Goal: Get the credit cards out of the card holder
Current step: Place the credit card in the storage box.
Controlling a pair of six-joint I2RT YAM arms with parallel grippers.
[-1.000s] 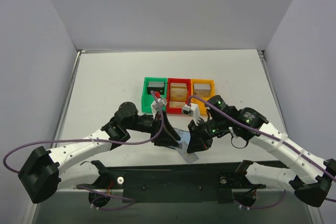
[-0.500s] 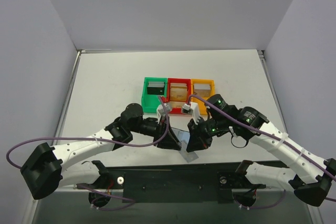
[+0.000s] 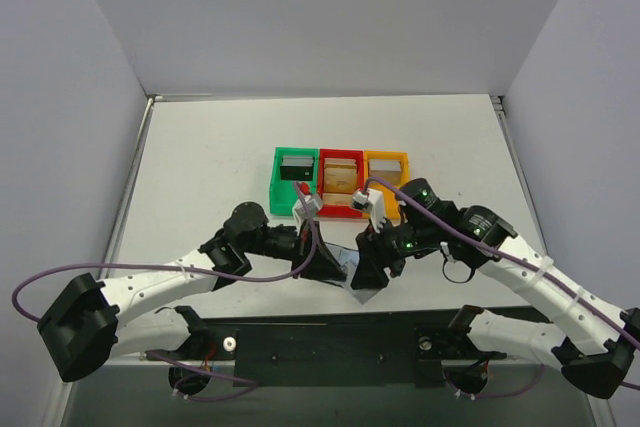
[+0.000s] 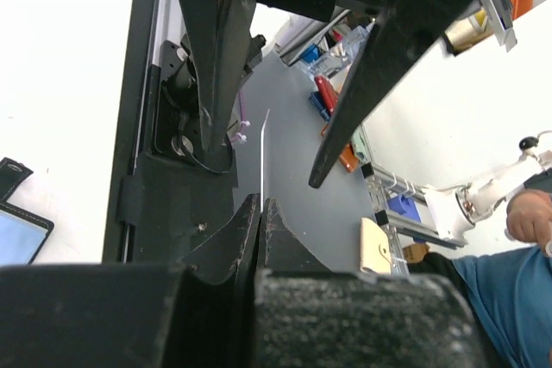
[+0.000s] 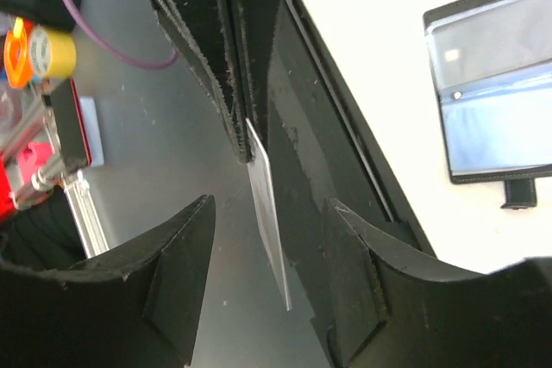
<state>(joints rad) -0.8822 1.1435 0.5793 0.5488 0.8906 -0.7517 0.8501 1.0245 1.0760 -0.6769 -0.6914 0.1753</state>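
My right gripper's open fingers have the credit card slanting between them, so my right gripper needs to line up square to it and grip its loose end (image 5: 284, 292) before my left gripper opens.
A thin grey credit card (image 5: 269, 221) hangs edge-on between the two grippers, above the table's near edge; from above it shows as a card (image 3: 363, 294). My left gripper (image 4: 260, 204) is shut on the card (image 4: 262, 152). My right gripper (image 5: 269, 204) stands open, one finger on each side of the card without touching it. The card holder (image 5: 496, 92) lies open on the table, with a black edge, pale blue panels and a small black tab. In the left wrist view only a corner of the card holder (image 4: 19, 234) shows. From above, the left gripper (image 3: 330, 269) and right gripper (image 3: 366, 272) meet nose to nose.
Behind the grippers stand a green bin (image 3: 277, 179), a red bin (image 3: 340, 154) and an orange bin (image 3: 386, 155) in a row, each with cards inside. The black base rail (image 3: 330, 342) runs along the near edge. Grey walls enclose the table.
The left gripper has closed onto the card. The right gripper, shut on it before, has opened and let go. Both arms stayed close together near the front edge.
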